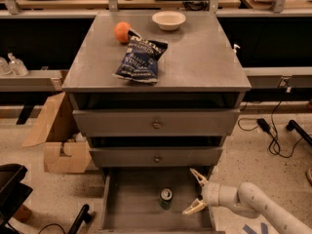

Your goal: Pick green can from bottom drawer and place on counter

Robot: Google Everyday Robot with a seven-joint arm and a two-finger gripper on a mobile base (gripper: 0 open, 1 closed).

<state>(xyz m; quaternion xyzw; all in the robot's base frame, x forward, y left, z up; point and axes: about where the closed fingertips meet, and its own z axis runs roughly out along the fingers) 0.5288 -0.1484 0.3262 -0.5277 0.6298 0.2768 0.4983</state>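
Next, my gripper grabs the body point(165, 202) of the green can just below the can's silver top, while the can stands in the open bottom drawer.
The green can point(166, 198) stands upright on the floor of the open bottom drawer point(131, 208), near its middle, silver top showing. My gripper point(195, 194) is inside the drawer just to the right of the can, fingers spread open and pointing left toward it, not touching it. The pale arm runs off to the lower right. The counter point(200, 57) is the grey cabinet top above.
On the counter lie a dark blue chip bag point(141, 60), an orange point(122, 31) and a white bowl point(168, 19). Two shut drawer fronts with knobs point(156, 125) sit above the open drawer. A cardboard box point(56, 140) stands at the left; cables point(273, 135) lie at the right.
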